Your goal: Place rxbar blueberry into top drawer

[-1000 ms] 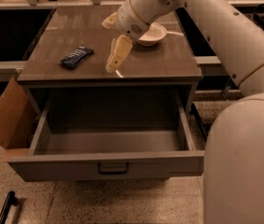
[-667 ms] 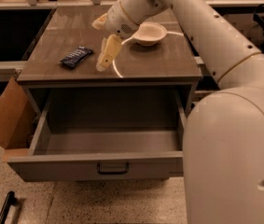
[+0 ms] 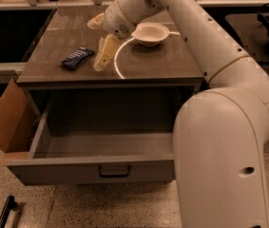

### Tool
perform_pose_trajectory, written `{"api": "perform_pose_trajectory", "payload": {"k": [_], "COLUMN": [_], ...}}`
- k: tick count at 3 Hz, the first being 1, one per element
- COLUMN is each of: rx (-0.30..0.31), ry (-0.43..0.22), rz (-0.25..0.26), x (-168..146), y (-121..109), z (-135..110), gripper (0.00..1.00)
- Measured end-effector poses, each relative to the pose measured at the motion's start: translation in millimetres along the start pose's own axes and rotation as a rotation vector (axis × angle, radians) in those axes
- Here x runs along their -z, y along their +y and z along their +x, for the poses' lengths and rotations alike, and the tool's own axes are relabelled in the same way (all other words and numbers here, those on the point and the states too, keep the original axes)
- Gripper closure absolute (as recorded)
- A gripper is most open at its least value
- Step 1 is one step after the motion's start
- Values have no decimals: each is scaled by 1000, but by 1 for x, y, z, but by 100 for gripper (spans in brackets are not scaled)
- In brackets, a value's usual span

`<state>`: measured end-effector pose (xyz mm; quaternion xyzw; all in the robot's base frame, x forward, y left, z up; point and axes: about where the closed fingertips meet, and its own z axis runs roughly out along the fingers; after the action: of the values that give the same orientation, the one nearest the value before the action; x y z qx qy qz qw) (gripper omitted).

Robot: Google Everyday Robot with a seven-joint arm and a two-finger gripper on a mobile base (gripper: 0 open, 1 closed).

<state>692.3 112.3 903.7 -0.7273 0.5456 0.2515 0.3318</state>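
My gripper needs to next close on the rxbar blueberry's end nearer the white bowl (image 3: 84,54), so that the bar's other end is left sticking out of my fingers.
The rxbar blueberry (image 3: 77,58), a flat dark bar, lies on the cabinet top near its front left corner. My gripper (image 3: 93,47) hovers just to the right of the bar, low over the top, open and empty; one finger (image 3: 103,55) points down beside the bar and the other (image 3: 96,21) sits farther back. The top drawer (image 3: 91,170) is pulled fully out below the cabinet top and its inside is bare. Its dark centre pull handle (image 3: 114,172) faces the front.
A white bowl (image 3: 150,33) stands on the cabinet top to the right of the gripper. A brown cardboard flap (image 3: 5,122) leans at the drawer's left side. My arm's large white body (image 3: 219,156) fills the right foreground. A dark bar (image 3: 4,212) lies on the floor at lower left.
My gripper has moved left across the cabinet top, away from the bowl and closer to the bar. The bar and the drawer have not moved.
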Motion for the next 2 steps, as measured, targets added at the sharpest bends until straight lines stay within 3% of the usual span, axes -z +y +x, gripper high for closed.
{"api": "perform_pose_trajectory", "payload": {"k": [2], "rx": [-84], "ry": [-20], "rz": [113], "x": [-20], "y": [-31], "z": [8], "gripper": [0]}}
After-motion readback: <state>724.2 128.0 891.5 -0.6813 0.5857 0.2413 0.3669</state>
